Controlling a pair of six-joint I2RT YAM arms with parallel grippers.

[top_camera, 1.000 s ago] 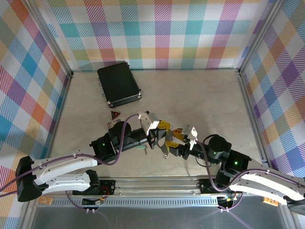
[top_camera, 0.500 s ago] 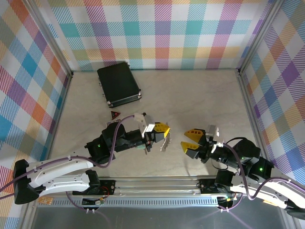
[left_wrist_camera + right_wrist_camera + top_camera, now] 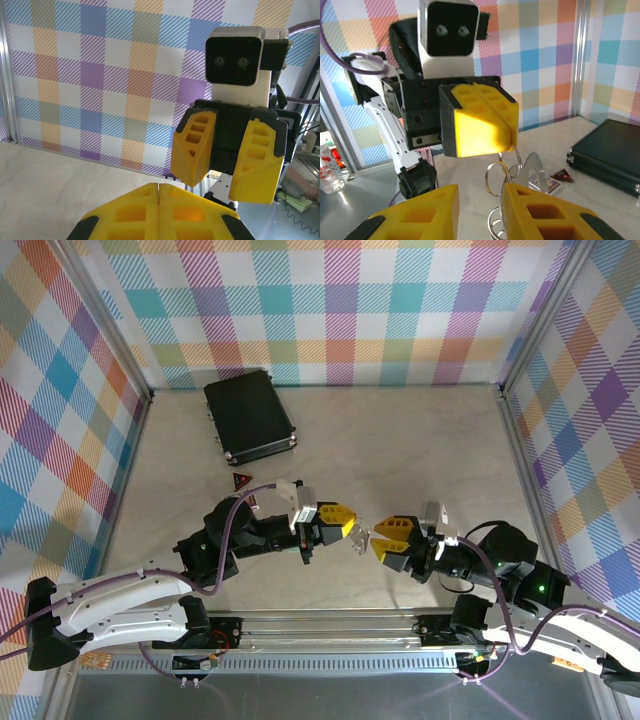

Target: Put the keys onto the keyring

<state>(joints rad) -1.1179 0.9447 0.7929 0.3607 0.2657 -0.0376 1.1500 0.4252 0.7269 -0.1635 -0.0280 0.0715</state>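
Observation:
My right gripper should open wider and pinch the rings (image 3: 519,157) under my left gripper's fingertips, because the keyring's rings hang against a fingertip of my right gripper.
My left gripper (image 3: 347,523) is shut on one small ring of the keyring (image 3: 359,538), which hangs below its yellow fingertips. In the right wrist view the left gripper (image 3: 512,134) faces me; the keyring's wire rings and flat silver plate (image 3: 532,167) dangle from it. My right gripper (image 3: 481,194) is open just below, and the rings sit against its right finger (image 3: 545,210). From above, the right gripper (image 3: 378,541) is a short way right of the keyring. In the left wrist view my shut left gripper (image 3: 159,186) points at the right gripper (image 3: 220,189). The keys are hidden.
A black rectangular case (image 3: 250,418) lies at the back left of the table, also seen behind the keyring (image 3: 610,155). A small red triangular card (image 3: 241,481) lies in front of it. Checked walls enclose the table; a metal rail (image 3: 330,625) runs along the near edge.
The right gripper pulled away to the right, then came back toward the keyring with its jaws narrower. The left gripper rose a little, still holding the keyring.

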